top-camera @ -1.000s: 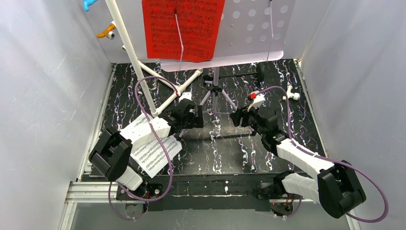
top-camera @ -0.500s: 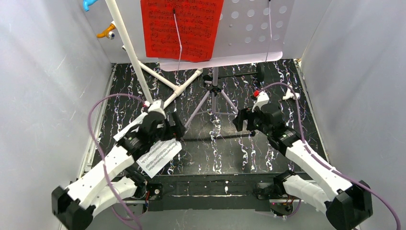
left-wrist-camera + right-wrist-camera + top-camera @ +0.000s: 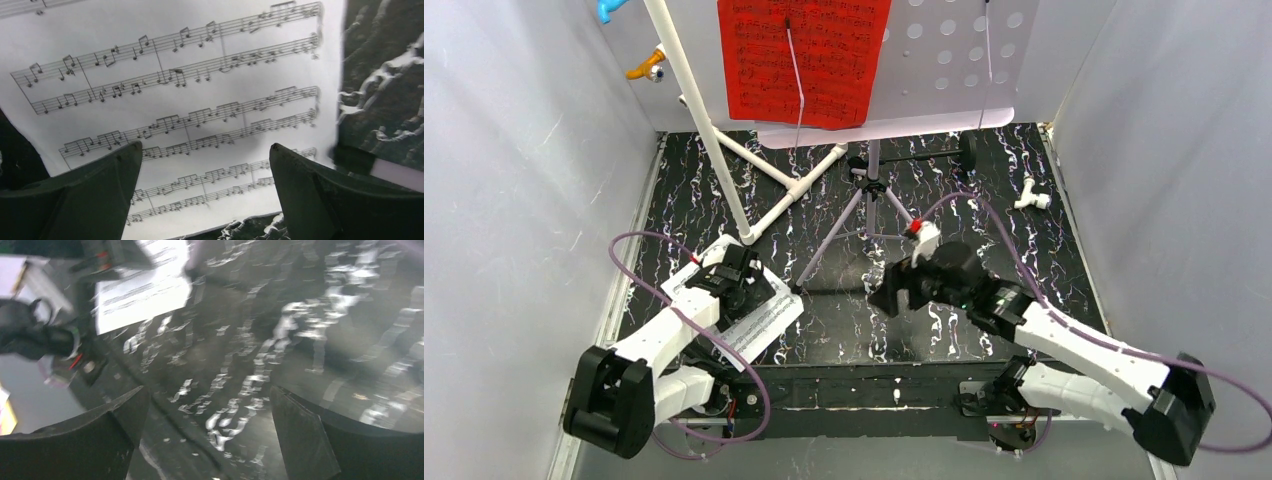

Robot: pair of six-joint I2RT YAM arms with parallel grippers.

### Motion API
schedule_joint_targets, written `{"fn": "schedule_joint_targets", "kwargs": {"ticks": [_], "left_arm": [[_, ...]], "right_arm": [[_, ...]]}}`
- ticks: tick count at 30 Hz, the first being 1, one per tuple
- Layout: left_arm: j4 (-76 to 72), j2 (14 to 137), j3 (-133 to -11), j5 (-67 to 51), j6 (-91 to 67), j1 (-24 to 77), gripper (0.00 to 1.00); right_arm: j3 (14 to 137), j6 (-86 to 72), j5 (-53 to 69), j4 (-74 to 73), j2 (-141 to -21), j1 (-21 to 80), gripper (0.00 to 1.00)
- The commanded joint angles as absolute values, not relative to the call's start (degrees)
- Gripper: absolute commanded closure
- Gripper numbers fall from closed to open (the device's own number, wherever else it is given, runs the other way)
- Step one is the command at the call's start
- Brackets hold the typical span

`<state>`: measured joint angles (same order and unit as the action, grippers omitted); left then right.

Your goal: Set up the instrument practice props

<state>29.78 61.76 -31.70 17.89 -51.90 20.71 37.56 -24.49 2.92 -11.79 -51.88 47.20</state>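
My right gripper is to move next to the white music sheet's corner (image 3: 799, 302) (image 3: 186, 294) beside the leg of the music stand and close there.
The lilac perforated music stand (image 3: 954, 60) stands at the back on tripod legs (image 3: 864, 205), with the red music sheet (image 3: 804, 55) on its desk. The white music sheet (image 3: 759, 325) lies flat on the mat at the front left; it fills the left wrist view (image 3: 200, 100). My left gripper (image 3: 749, 290) hovers open just over it, fingers (image 3: 90, 195) apart and empty. My right gripper (image 3: 886, 297) is open and empty, raised well clear over the mat's middle; its view is blurred and shows the sheet (image 3: 142, 292) far left. The black microphone (image 3: 967, 152) lies behind the stand's post.
A white PVC pipe frame (image 3: 714, 140) rises at the back left, its base pipes on the black marbled mat (image 3: 984, 200). A small white pipe fitting (image 3: 1032, 197) lies at the back right. Grey walls close in on both sides.
My left gripper has pulled back from the stand's legs to over the white sheet at the front left. My right gripper has swung left and nearer, towards the mat's middle.
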Motion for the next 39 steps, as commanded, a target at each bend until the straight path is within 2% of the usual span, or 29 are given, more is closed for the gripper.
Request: {"fn": "schedule_joint_targets", "kwargs": {"ticks": [1, 5, 12, 17, 24, 28, 31, 36, 39], "left_arm": [[28.53, 64.44, -27.46, 12.83, -61.60, 19.60, 0.02], [31.83, 64.82, -23.59, 7.98, -68.68, 19.60, 0.02], [38.22, 56.22, -20.47, 0.75, -70.48, 19.71, 0.02], [44.27, 47.26, -20.73, 0.00, -69.58, 19.69, 0.02], [47.56, 39.88, -20.38, -1.17, -69.03, 19.72, 0.02], [47.40, 41.12, -21.23, -0.79, -67.10, 19.69, 0.02], [46.08, 41.15, -20.93, -1.62, -67.17, 19.70, 0.02], [44.15, 40.34, -19.83, -3.08, -68.15, 19.76, 0.02], [43.59, 39.31, -19.76, -2.58, -68.22, 19.71, 0.02]], "right_arm": [[32.80, -36.10, 0.36, 4.37, -57.01, 59.26, 0.01], [27.87, -48.43, -4.71, 22.88, -65.81, 63.55, 0.01], [31.88, -54.30, -11.03, 33.94, -80.48, 66.01, 0.02], [33.53, -60.11, -15.41, 43.96, -90.98, 68.07, 0.03], [36.89, -71.30, -14.38, 51.77, -104.97, 70.08, 0.07], [37.54, -74.57, -14.08, 51.98, -108.17, 71.18, 0.07], [40.30, -73.97, -10.98, 46.57, -109.37, 71.19, 0.08], [40.64, -72.67, -3.19, 47.97, -110.63, 71.88, 0.20], [38.67, -70.89, -1.82, 49.10, -107.67, 71.89, 0.21]]}}
